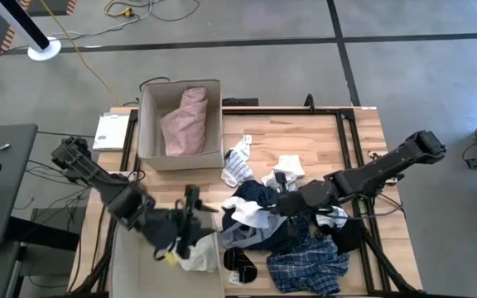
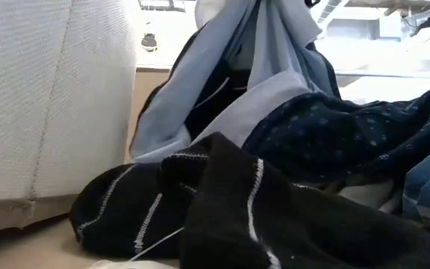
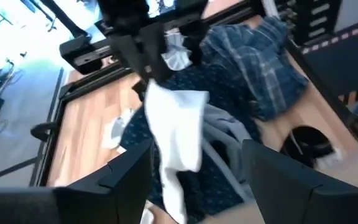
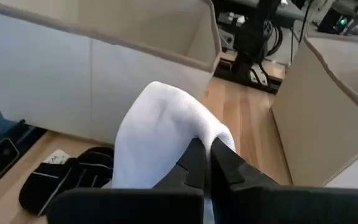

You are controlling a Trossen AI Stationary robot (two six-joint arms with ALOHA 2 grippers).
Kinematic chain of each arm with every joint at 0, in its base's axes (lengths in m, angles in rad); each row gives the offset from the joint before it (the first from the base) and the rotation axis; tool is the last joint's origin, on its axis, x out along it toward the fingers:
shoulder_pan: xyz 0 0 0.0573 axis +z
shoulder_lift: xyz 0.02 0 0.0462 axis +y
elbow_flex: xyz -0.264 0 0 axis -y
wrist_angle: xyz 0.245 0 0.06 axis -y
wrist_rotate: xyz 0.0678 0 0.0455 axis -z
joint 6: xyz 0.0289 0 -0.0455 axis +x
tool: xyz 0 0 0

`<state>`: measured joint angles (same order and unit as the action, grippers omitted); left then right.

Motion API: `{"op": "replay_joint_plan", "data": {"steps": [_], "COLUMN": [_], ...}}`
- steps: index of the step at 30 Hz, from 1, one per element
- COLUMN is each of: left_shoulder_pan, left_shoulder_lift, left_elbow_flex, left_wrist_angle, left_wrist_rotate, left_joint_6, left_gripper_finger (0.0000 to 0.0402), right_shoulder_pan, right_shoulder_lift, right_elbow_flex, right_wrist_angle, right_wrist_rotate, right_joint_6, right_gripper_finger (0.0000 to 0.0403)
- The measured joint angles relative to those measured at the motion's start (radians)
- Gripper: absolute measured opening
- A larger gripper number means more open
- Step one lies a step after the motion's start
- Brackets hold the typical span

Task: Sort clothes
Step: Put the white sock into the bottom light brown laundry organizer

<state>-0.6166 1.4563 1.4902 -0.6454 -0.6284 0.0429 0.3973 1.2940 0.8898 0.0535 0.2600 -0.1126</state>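
Note:
Next, I grab the white garment with my left gripper by its hanging middle (image 1: 243, 209) (image 3: 180, 158), below my right gripper's fingers.
My right gripper (image 1: 278, 201) is over the pile of clothes (image 1: 288, 236) at the middle of the table, shut on a white garment (image 3: 179, 130). That garment also shows in the right wrist view (image 4: 160, 130). My left gripper (image 1: 199, 222) is open and empty at the pile's left side, its fingers (image 3: 129, 177) wide apart and facing the hanging white garment. The pile holds a blue plaid piece (image 1: 309, 265), a navy dotted piece (image 2: 334, 127) and a black sock with white stripes (image 2: 222, 209) lying on the table. A light grey-blue garment (image 2: 222, 90) rises out of the low view. My right gripper pinches the white garment's upper end (image 4: 194, 134) between its two shut fingers. The garment hangs slack below the fingers, over the navy dotted piece. Whether its lower end (image 3: 174, 199) rests on the pile, I cannot tell.
A beige fabric bin (image 1: 146, 124) at the far left of the table holds a pink garment (image 1: 186, 120). A white fabric bin (image 2: 51, 97) stands at the near left, beside my left arm. A blue-white striped piece (image 1: 237, 165) and a white piece (image 1: 288, 165) lie behind the pile.

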Motion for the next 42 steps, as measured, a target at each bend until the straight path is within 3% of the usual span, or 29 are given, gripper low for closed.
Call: {"op": "replay_joint_plan", "data": {"steps": [8,13,22,26,30,35,42], "left_shoulder_pan": [0.168,0.214,0.239,0.244,0.244,0.244,0.244], "left_shoulder_lift": [0.029,0.107,0.184,0.181,0.175,0.18,0.175], "left_elbow_flex": [0.0,0.0,-0.001,-0.001,-0.001,-0.001,-0.001], "left_wrist_angle": [0.089,0.109,0.147,0.162,0.173,0.171,0.174], "left_wrist_rotate": [0.291,0.395,0.332,0.198,0.178,0.183,0.184], "left_joint_6": [-0.01,-0.016,-0.034,-0.032,0.026,0.093,0.151], "left_gripper_finger": [0.023,0.0229,0.0228,0.0217,0.0154,0.0028,0.0005], "right_shoulder_pan": [-0.001,-0.002,-0.007,-0.007,-0.007,-0.007,0.002], "right_shoulder_lift": [-0.001,-0.001,-0.001,-0.001,-0.001,-0.001,-0.001], "right_elbow_flex": [0.0,0.0,0.0,0.0,0.0,0.0,0.0], "right_wrist_angle": [0.014,0.039,0.035,0.033,0.032,0.022,-0.014], "right_wrist_rotate": [0.001,0.004,0.005,0.008,0.008,0.008,0.008], "right_joint_6": [-0.024,-0.051,-0.055,-0.054,-0.054,-0.049,-0.027], "right_gripper_finger": [0.0016,0.0016,0.0016,0.0016,0.0016,0.0019,0.0083]}}
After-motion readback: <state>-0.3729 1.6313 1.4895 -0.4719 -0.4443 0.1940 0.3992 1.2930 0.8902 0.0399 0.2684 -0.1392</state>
